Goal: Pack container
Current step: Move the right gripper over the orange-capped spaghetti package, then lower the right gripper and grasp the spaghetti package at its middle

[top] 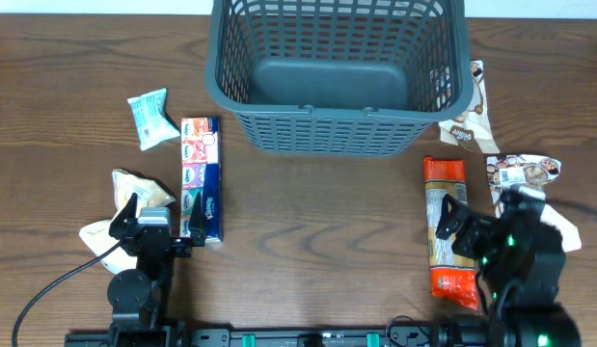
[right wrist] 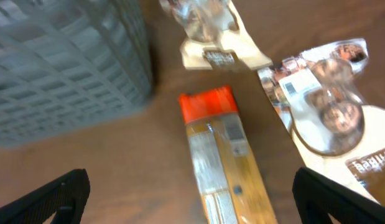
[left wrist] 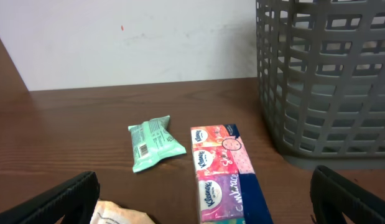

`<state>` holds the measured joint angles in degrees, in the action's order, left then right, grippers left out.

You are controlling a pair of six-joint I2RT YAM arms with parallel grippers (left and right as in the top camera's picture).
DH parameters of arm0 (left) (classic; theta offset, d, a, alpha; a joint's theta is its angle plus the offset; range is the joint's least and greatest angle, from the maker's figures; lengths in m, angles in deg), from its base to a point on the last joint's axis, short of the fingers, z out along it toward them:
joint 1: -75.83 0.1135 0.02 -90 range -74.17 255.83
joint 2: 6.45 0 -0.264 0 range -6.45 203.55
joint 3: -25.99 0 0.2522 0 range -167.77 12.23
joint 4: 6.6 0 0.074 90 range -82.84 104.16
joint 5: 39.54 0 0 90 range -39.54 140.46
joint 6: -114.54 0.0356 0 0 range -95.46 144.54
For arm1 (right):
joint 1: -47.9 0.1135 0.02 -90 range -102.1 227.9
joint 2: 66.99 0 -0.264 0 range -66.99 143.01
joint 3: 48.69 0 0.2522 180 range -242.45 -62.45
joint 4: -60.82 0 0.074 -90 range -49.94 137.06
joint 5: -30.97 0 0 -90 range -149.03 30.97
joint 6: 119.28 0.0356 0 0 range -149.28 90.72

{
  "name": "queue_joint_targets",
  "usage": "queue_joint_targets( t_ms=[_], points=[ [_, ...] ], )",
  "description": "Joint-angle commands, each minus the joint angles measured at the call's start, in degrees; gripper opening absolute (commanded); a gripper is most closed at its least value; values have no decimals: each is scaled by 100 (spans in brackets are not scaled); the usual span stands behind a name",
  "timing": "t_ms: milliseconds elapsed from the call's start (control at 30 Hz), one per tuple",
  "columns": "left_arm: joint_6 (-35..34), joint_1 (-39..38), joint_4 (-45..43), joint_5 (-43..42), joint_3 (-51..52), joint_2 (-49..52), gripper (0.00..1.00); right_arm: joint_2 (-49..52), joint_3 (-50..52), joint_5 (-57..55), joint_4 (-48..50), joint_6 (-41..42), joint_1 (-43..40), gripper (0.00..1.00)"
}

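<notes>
The robot's right gripper needs to close across the clear middle (top: 446, 211) (right wrist: 218, 177) of the orange noodle packet, a little toward the end of the packet nearer the basket.
The dark grey slotted basket (top: 339, 72) stands empty at the back middle of the table; it also shows in the left wrist view (left wrist: 329, 81) and the right wrist view (right wrist: 61, 68). A long pack of Kleenex tissues (top: 201, 179) lies left of it, with a green packet (top: 151, 118) further left. A long orange noodle packet (top: 446, 229) lies at the right. My left gripper (top: 153, 226) is open, well above the near end of the tissue pack (left wrist: 218, 171). My right gripper (top: 491, 236) is open over the noodle packet (right wrist: 222, 155).
A beige crumpled packet (top: 134, 188) lies under my left arm. Two beige printed snack bags (top: 472, 111) (top: 523, 172) lie right of the basket. A black cable (top: 47, 289) runs at the front left.
</notes>
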<state>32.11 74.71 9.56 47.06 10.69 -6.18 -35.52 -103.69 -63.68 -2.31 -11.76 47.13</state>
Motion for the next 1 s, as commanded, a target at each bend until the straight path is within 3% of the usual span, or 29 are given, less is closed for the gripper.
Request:
queue_joint_targets(
  t_ms=[0, 167, 400, 800, 967],
  points=[
    [72, 2, 144, 109, 131, 2, 99, 761, -540, -164, -402, -42, -24, 99],
    [72, 2, 144, 109, 131, 2, 99, 2015, -1390, -155, -1401, -114, -208, 99],
    [72, 2, 144, 109, 131, 2, 99, 3305, -2063, -157, -1991, -1255, -310, 99],
    [72, 2, 142, 109, 131, 2, 99, 3853, -2048, -153, -1700, -2094, -310, 99],
    [72, 2, 142, 109, 131, 2, 99, 3912, -2017, -4, -1665, -2092, -310, 99]
  ],
)
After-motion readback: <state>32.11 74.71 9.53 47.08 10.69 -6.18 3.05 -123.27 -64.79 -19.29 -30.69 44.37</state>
